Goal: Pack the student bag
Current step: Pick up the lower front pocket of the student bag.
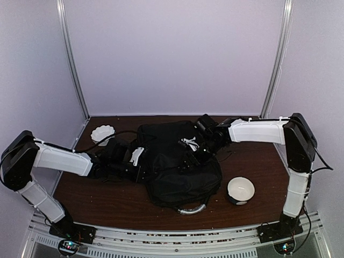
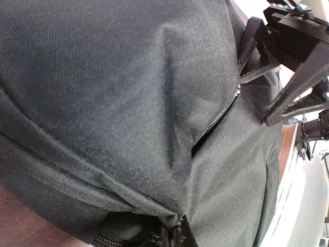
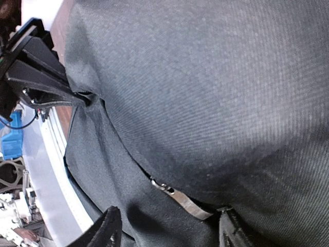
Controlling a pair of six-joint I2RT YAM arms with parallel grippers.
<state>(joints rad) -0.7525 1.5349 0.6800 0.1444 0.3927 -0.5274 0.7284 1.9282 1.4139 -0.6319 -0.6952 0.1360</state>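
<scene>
I see the zipper pull lying flat with its loose end against the cloth fold, so I will lift my right gripper clear and lower it to pinch the metal pull point(image 3: 177, 196).
The student bag point(image 1: 180, 169), a big black fabric backpack, lies in the middle of the table, and its cloth fills both wrist views. My left gripper point(image 1: 138, 160) is at the bag's left side, shut on a pinched fold of its fabric point(image 2: 177, 218); the right wrist view also shows this grip point(image 3: 82, 98). My right gripper point(image 1: 196, 150) hangs over the bag's top, open. Its fingertips point(image 3: 109, 221) stand on either side of a metal zipper pull point(image 3: 186, 201) without touching it. A partly open zipper point(image 2: 213, 123) runs across the cloth.
A white scalloped dish point(image 1: 102, 132) sits at the back left of the brown table point(image 1: 107, 199). A white bowl point(image 1: 240, 189) stands to the right of the bag. The bag's grey-trimmed handle point(image 1: 192, 210) points toward the near edge. White walls close in the back and sides.
</scene>
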